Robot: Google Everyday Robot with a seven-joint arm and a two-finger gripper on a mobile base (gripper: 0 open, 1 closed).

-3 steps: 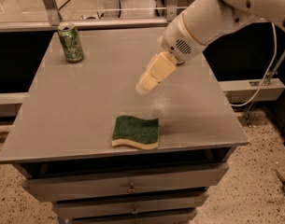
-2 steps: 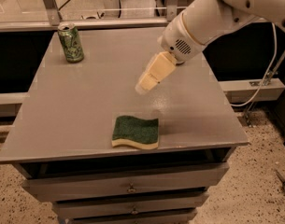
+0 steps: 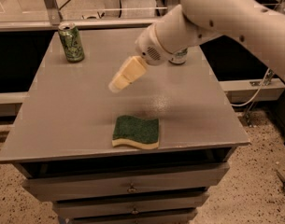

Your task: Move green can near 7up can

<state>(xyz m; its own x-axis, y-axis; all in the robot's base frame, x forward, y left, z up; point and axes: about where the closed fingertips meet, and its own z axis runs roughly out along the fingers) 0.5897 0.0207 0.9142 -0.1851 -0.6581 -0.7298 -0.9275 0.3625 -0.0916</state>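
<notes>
My gripper goes to the middle of the green can's body (image 3: 73,44) next and closes there, because this can belongs near the 7up can.
The green can (image 3: 71,42), green all over with a pale pattern and a silver top, stands upright at the table's far left corner. The 7up can (image 3: 179,57) stands at the far right; only its lower part shows under my arm. My gripper (image 3: 119,82) hangs above the middle of the table, pointing down and to the left. It is empty and sits between the two cans, well apart from both and to the lower right of the green can.
A green and yellow sponge (image 3: 135,132) lies near the front edge of the grey table (image 3: 48,125), below my gripper. Drawers sit under the tabletop. A cable (image 3: 254,94) hangs at the right.
My gripper and arm have moved left, toward the middle of the table. The bottom of the 7up can now shows. The green can and sponge have not moved.
</notes>
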